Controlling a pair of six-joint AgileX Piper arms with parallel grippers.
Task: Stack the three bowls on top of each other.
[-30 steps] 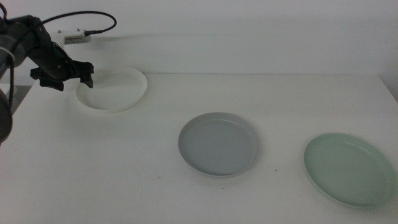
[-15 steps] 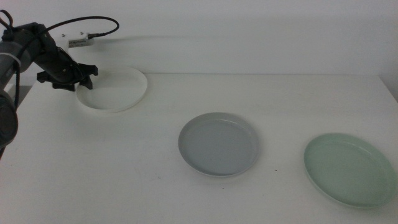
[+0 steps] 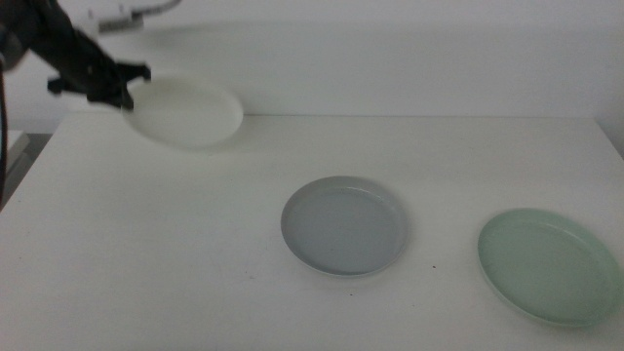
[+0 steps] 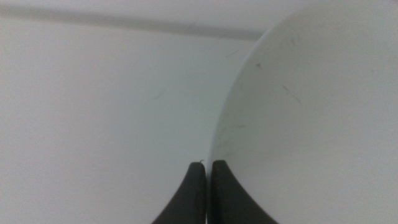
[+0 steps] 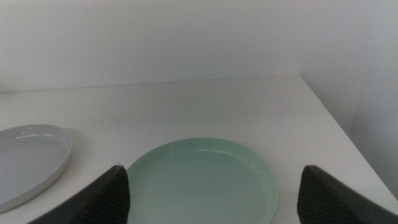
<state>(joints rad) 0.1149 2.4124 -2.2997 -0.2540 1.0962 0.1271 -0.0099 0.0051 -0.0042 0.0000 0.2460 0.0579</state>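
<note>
My left gripper needs to release the white bowl inside the grey-blue bowl (image 3: 345, 225) in the middle of the table.
My left gripper (image 3: 125, 90) is shut on the rim of the white bowl (image 3: 187, 112) and holds it lifted and tilted above the table's far left corner. In the left wrist view the jaws pinch together at the white bowl's (image 4: 311, 118) edge. The grey-blue bowl (image 3: 344, 225) rests flat in the middle of the table. At the near right lies the mint green bowl (image 3: 548, 264). My right gripper (image 5: 214, 186) waits out of the middle view, jaws wide open, hovering short of the green bowl (image 5: 202, 180), with the grey-blue bowl (image 5: 28, 158) beside it.
A white table (image 3: 195, 273) against a white wall. A dark cable (image 3: 146, 10) and a small white camera are mounted on the left arm at the far left. The table's right edge (image 3: 609, 136) runs close to the green bowl.
The left gripper closed on the white bowl's rim and lifted it off the table, carrying it up and slightly right. The other two bowls have not moved.
</note>
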